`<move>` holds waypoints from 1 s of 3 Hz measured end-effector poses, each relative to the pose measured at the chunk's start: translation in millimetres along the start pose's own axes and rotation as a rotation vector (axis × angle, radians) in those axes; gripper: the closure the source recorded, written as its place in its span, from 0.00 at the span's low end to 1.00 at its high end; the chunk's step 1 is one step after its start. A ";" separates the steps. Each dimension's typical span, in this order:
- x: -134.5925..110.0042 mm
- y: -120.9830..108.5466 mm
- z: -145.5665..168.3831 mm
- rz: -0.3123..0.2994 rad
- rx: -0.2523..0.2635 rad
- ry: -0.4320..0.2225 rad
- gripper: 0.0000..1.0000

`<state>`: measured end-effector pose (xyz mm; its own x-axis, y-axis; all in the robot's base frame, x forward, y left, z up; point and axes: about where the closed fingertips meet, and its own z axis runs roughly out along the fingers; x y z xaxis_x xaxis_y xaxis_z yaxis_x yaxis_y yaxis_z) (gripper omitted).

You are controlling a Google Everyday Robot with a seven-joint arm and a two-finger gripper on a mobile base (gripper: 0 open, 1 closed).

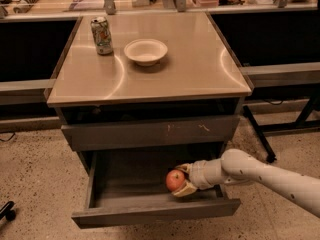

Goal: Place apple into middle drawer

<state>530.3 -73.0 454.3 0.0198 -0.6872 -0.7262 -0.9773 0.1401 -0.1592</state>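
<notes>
My gripper is going to let go of the red apple, now still held well above the drawer's bottom, on the grey bottom of the open drawer (175, 179), about midway between the drawer's front and back.
The red apple (174, 180) is held in my gripper (179, 180), whose fingers (186, 189) are shut on it from above and below. The arm reaches in from the right. The apple is held in the open middle drawer (155, 213), near the front right. I cannot tell whether it touches the drawer's floor. The drawer is pulled well out, below a shut grey drawer front with pale scratch marks (150, 132).
On the cabinet's tan top (200, 69) stand a soda can (102, 35) at the back left and a white bowl (145, 51) near the middle. Dark shelving flanks the cabinet. A black table leg (257, 131) stands to the right, on a speckled floor.
</notes>
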 end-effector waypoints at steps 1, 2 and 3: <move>21.8 -7.2 15.9 -0.033 0.026 -0.008 1.00; 36.0 -18.7 30.0 -0.061 0.039 -0.010 1.00; 49.6 -29.1 44.4 -0.067 0.035 0.000 1.00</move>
<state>569.1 -79.5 393.2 0.0850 -0.6957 -0.7133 -0.9659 0.1183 -0.2305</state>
